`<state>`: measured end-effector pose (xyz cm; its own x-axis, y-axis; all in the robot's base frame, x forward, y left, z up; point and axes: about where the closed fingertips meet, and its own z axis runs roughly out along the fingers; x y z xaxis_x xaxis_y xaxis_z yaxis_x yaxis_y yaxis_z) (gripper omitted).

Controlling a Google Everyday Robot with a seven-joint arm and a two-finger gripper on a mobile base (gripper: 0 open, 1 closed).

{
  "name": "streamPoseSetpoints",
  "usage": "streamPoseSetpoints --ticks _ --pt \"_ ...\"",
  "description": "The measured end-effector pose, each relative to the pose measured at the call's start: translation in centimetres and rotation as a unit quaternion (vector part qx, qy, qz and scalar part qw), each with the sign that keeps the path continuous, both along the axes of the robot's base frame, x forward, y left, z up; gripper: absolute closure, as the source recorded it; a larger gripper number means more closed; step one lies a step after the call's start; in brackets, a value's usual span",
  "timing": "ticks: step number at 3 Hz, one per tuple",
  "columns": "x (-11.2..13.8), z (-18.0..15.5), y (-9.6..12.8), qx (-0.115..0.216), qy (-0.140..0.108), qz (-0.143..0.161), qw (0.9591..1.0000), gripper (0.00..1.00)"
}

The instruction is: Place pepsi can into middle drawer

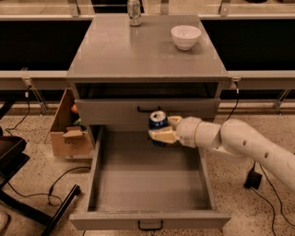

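Next, my gripper lets go of the pepsi can on the bottom of the middle drawer, near the drawer's side (125, 176) by the cardboard box.
The pepsi can (158, 122), dark blue with a silver top, is held upright in my gripper (162, 131). The cream fingers are shut around it, and the white arm reaches in from the right. The can hangs over the back part of the open middle drawer (150, 184), a wide grey tray pulled out toward the camera, with a small black handle (150, 225) on its front panel. The can sits just in front of the closed upper drawer (115, 113) and above the tray floor, not touching it.
The grey cabinet top (138, 50) holds a white bowl (185, 36) at the back right and a silvery bottle-like container (134, 11) at the back. A cardboard box (69, 133) stands left of the cabinet. Cables and a dark chair base (27, 193) lie at lower left.
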<state>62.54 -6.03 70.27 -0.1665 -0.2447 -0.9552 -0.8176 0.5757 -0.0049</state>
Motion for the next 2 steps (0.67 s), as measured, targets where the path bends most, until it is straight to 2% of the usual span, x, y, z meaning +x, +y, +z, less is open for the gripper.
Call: streamPoseSetpoints --ticks 1,2 --pt "-0.7 -7.5 1.3 -0.009 -0.001 0.022 0.9997 1.0" --pt "0.2 -15.2 4.6 0.012 -0.009 0.059 0.9982 1.0"
